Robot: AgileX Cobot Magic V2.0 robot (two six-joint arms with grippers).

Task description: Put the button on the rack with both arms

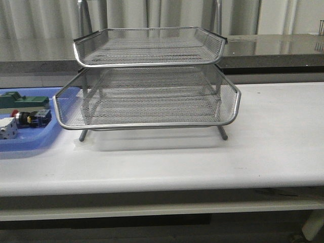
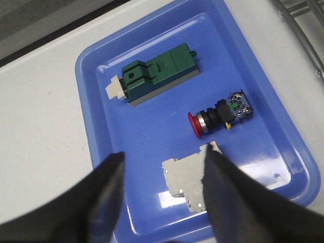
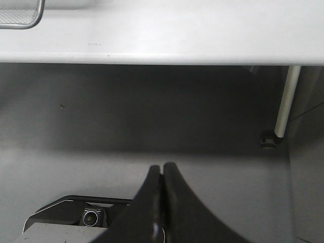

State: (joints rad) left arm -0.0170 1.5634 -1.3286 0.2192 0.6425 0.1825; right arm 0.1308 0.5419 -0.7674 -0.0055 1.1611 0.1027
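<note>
My left gripper should close around the blue-black rear block (image 1: pixel 42 118) (image 2: pixel 237 108) of the button, at the end of the button that is away from the button's red head.
The button (image 2: pixel 218 115), with red head, black collar and blue-black rear block, lies on its side in the blue tray (image 2: pixel 101 126); the front view shows the button (image 1: pixel 31 117) at the far left. My left gripper (image 2: pixel 164 158) hangs open above the tray, its fingers astride a grey part (image 2: pixel 185 174), short of the button. The silver wire rack (image 1: pixel 152 86) stands mid-table, its tiers holding nothing. My right gripper (image 3: pixel 161 167) is shut on nothing, out beyond the table's front edge and above the table's height; a corner of the rack (image 3: pixel 20 14) shows in its view. Neither arm appears in the front view.
In the blue tray (image 1: pixel 28 144) also lie a green block (image 2: pixel 154 76) and the grey-white part (image 1: pixel 8 130). The rack's wire edge (image 2: pixel 304 20) runs just past the tray. A table leg (image 3: pixel 284 101) stands under the table's edge.
</note>
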